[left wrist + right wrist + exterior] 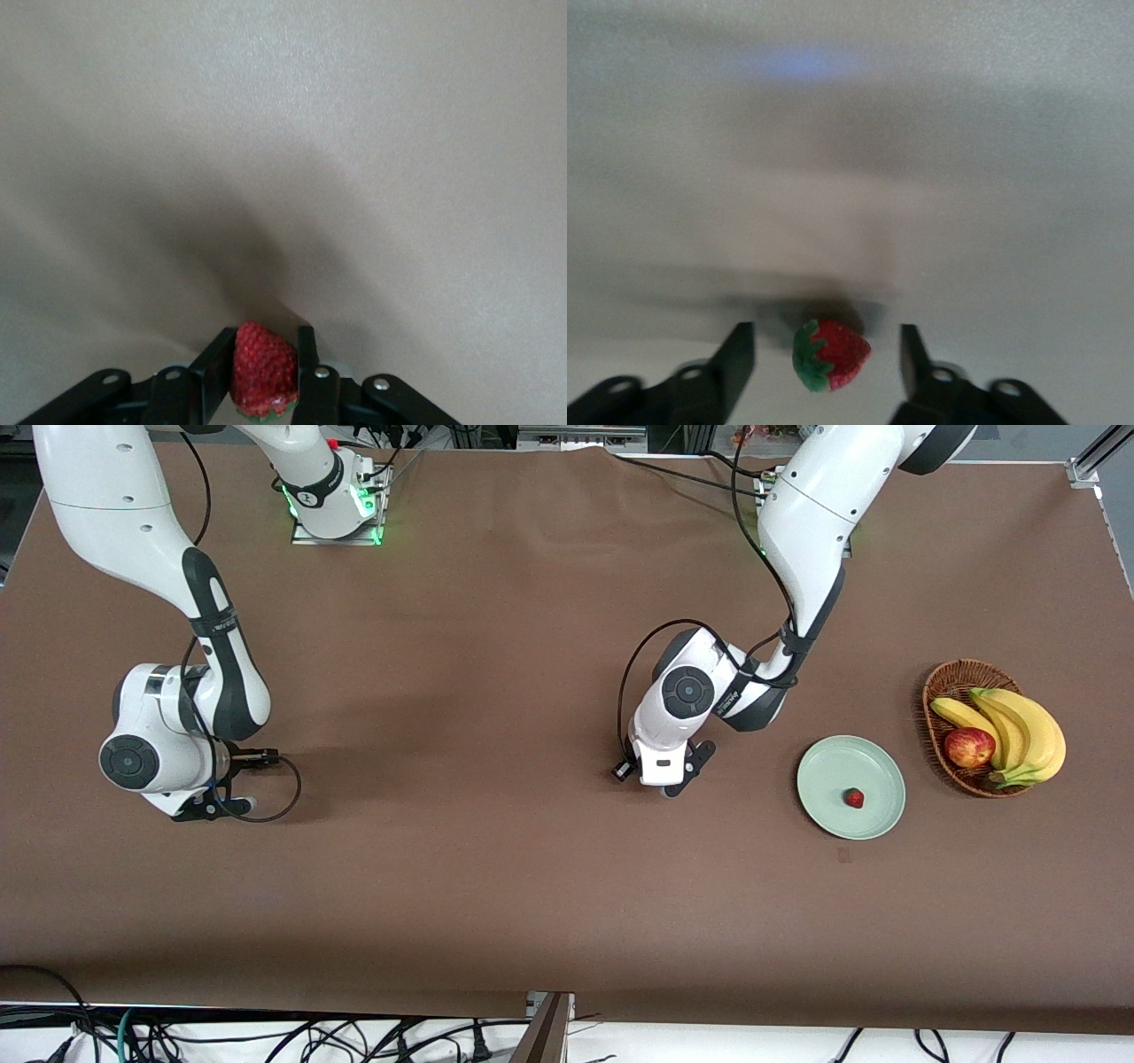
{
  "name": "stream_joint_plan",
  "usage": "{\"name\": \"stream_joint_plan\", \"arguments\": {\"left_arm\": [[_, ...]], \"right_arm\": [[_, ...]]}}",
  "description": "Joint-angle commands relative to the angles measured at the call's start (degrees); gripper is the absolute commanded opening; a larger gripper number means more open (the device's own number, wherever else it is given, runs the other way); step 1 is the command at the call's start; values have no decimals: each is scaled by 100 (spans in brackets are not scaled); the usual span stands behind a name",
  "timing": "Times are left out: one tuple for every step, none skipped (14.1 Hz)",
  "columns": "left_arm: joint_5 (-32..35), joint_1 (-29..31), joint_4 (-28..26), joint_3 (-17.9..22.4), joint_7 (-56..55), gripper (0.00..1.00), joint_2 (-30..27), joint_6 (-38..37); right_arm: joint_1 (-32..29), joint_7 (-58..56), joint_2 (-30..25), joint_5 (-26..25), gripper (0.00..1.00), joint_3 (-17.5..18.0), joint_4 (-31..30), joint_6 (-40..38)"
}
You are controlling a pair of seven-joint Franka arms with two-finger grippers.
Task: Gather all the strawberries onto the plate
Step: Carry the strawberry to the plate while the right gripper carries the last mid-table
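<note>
The robot's left gripper needs to release its strawberry, now low over the table well away from the plate, in the mint-green plate [814, 785], between the strawberry there and the plate's rim facing the middle of the table.
One strawberry [853, 798] lies in the mint-green plate [824, 766], toward the left arm's end of the table. My left gripper [666, 784] is low over the bare table well away from the plate, toward the table's middle. In the left wrist view it [266, 336] is shut on a second strawberry [263, 372]. My right gripper [217, 806] is low at the right arm's end of the table. In the right wrist view it [826, 329] is open, with a third strawberry [831, 356] lying on the table between its fingers [740, 350], untouched. The hands hide both of these berries in the front view.
A brown wicker basket [948, 677] with bananas [1019, 731] and a red apple [968, 747] stands beside the plate, at the left arm's end of the table. A brown cloth [496, 868] covers the table.
</note>
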Motion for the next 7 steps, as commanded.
{"name": "stream_joint_plan", "arguments": {"left_arm": [[186, 237, 77, 52, -114, 0, -160, -47], [168, 360, 103, 43, -114, 0, -274, -152], [168, 518, 130, 43, -97, 0, -371, -301], [168, 632, 182, 43, -88, 0, -398, -468], [177, 747, 252, 43, -62, 0, -424, -678], [203, 922, 357, 52, -44, 0, -477, -915], [238, 1124, 445, 43, -18, 0, -503, -1170]], "right_arm": [[-30, -157, -100, 25, 27, -23, -138, 28], [-30, -166, -100, 34, 12, -24, -138, 28], [-30, -166, -100, 43, 3, -24, -129, 28], [-30, -166, -118, 52, 0, -24, -120, 19], [-30, -140, -135, 78, 0, -15, -85, 2], [-30, -122, -179, 217, 0, 46, -24, -68], [-22, -105, -197, 497, 0, 195, 90, -190]]}}
